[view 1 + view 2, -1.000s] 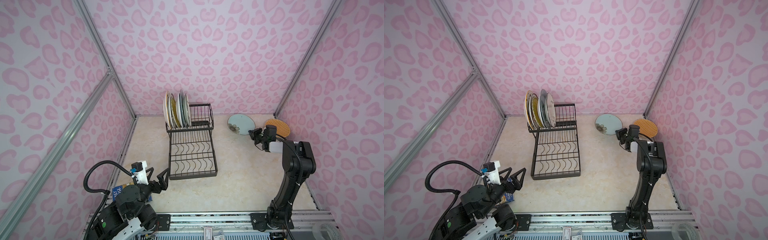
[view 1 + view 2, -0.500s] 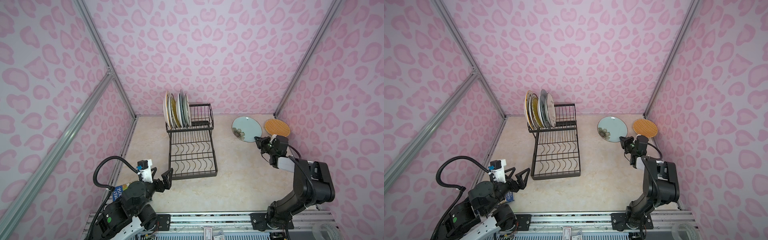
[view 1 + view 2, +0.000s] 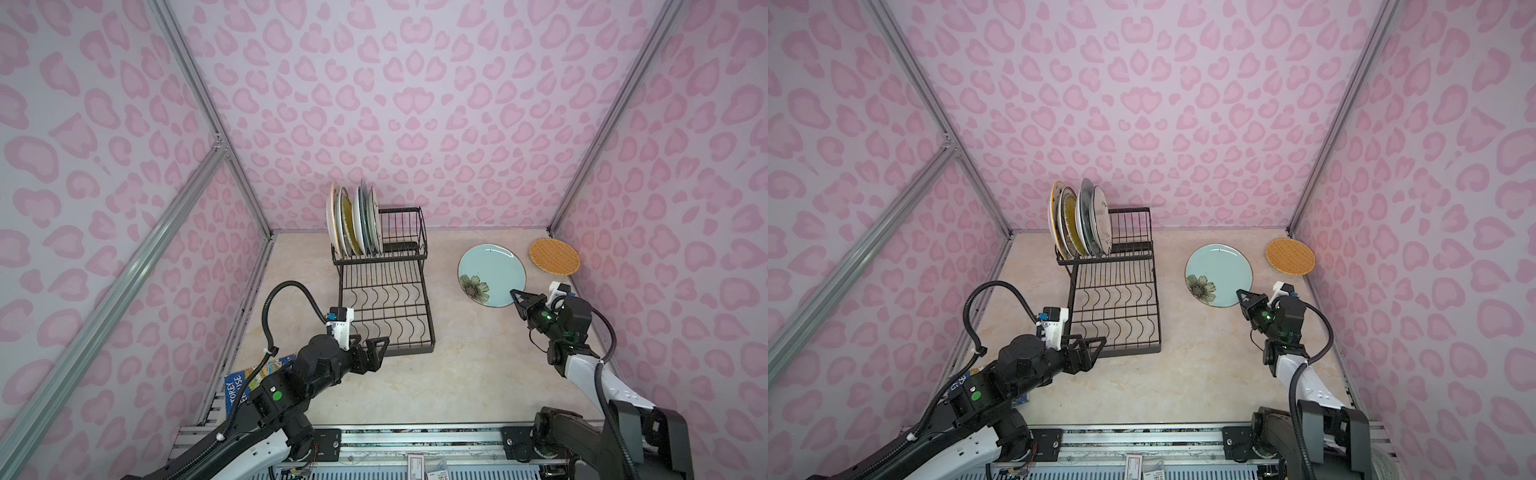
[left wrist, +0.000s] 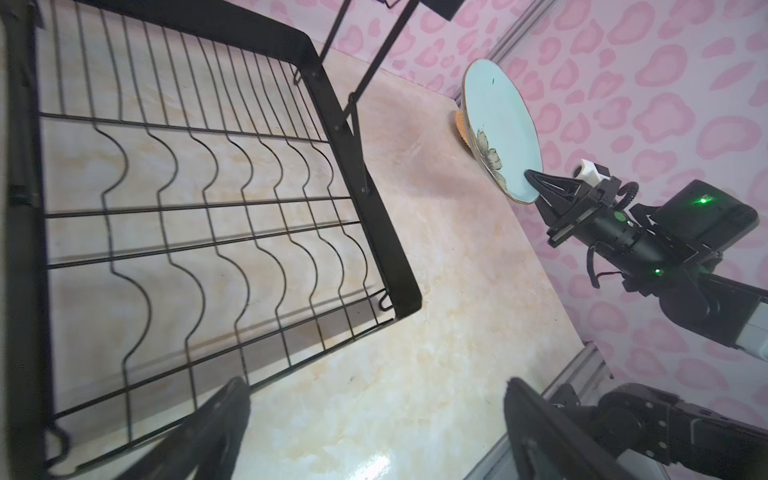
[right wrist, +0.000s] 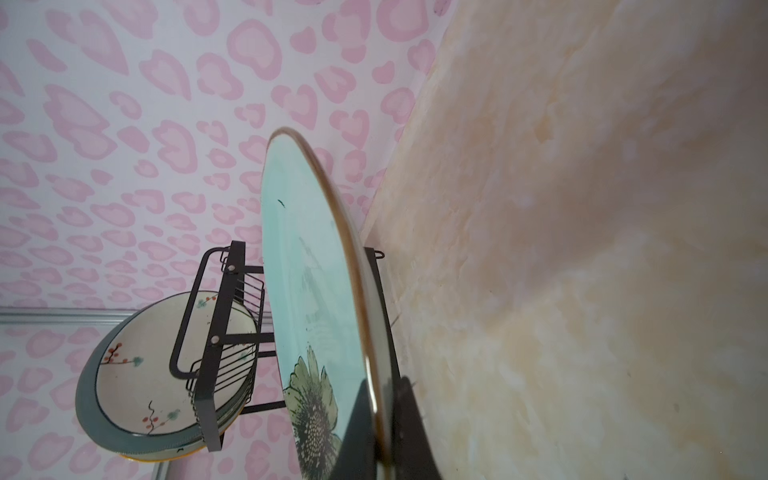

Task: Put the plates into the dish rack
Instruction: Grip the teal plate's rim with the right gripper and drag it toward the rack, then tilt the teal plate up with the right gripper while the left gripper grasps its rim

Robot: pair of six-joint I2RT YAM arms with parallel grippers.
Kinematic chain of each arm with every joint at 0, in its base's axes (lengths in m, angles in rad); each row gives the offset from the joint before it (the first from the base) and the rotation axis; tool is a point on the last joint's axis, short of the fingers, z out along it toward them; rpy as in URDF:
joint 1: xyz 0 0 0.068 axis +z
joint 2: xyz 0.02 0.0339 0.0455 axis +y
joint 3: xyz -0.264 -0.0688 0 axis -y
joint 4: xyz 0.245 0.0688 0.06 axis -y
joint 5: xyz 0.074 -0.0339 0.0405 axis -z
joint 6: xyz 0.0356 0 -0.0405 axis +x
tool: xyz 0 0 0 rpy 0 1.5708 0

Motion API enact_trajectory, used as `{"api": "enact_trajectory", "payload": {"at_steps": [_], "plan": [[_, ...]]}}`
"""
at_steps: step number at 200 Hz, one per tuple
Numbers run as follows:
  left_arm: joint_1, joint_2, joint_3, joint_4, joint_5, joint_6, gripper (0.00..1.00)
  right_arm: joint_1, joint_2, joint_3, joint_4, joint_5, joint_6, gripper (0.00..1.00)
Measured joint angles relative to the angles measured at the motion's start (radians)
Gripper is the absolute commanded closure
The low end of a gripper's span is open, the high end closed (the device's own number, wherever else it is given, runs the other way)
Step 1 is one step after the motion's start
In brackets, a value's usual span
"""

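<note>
I need to next use my left gripper to grab the pale blue flowered plate by the rim [image 3: 459, 280] [image 4: 472, 142] beside its flower, on the side facing the dish rack.
My right gripper [image 3: 515, 294] [image 3: 1241, 293] [image 4: 530, 173] [image 5: 380, 386] is shut on the near rim of the pale blue flowered plate [image 3: 492, 274] [image 3: 1219, 274] [image 4: 498, 124] [image 5: 307, 270], holding it tilted off the table at the right. An orange woven-look plate [image 3: 554, 255] [image 3: 1290, 255] lies flat at the back right. The black dish rack [image 3: 428, 307] [image 3: 1156, 311] [image 4: 374, 199] stands in the middle, with several plates [image 3: 353, 220] [image 3: 1079, 220] [image 5: 137, 374] upright in its raised back tier. My left gripper [image 3: 376, 347] [image 3: 1090, 345] [image 4: 376, 386] is open and empty at the rack's front edge.
A small blue printed box [image 3: 243, 384] lies by the left wall under my left arm. The rack's long lower tray holds nothing. Pink patterned walls close in the left, back and right sides. Bare marble tabletop lies between the rack and the right arm.
The right arm has risen and drawn back towards the front, bringing the blue plate with it. My left gripper has moved forward and right to the rack's front edge.
</note>
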Motion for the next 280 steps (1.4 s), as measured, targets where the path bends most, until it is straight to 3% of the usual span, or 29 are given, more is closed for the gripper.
{"api": "enact_trajectory", "payload": {"at_steps": [33, 84, 169, 200, 280], "plan": [[-0.002, 0.138, -0.019, 0.183, 0.097, -0.061, 0.0, 0.014, -0.111, -0.044, -0.064, -0.047, -0.04, 1.0], [-0.048, 0.343, 0.037, 0.414, 0.166, -0.094, 0.03, 0.077, -0.138, -0.072, -0.061, -0.123, -0.046, 1.0], [-0.052, 0.611, 0.181, 0.565, 0.171, -0.1, 0.08, 0.125, -0.197, -0.087, -0.029, -0.193, 0.011, 1.0], [-0.052, 0.68, 0.23, 0.602, 0.168, -0.102, 0.17, 0.128, -0.256, -0.087, -0.05, -0.209, 0.02, 1.0], [-0.052, 0.77, 0.294, 0.653, 0.16, -0.153, 0.55, 0.128, -0.512, -0.071, -0.304, -0.19, -0.006, 1.0]]}}
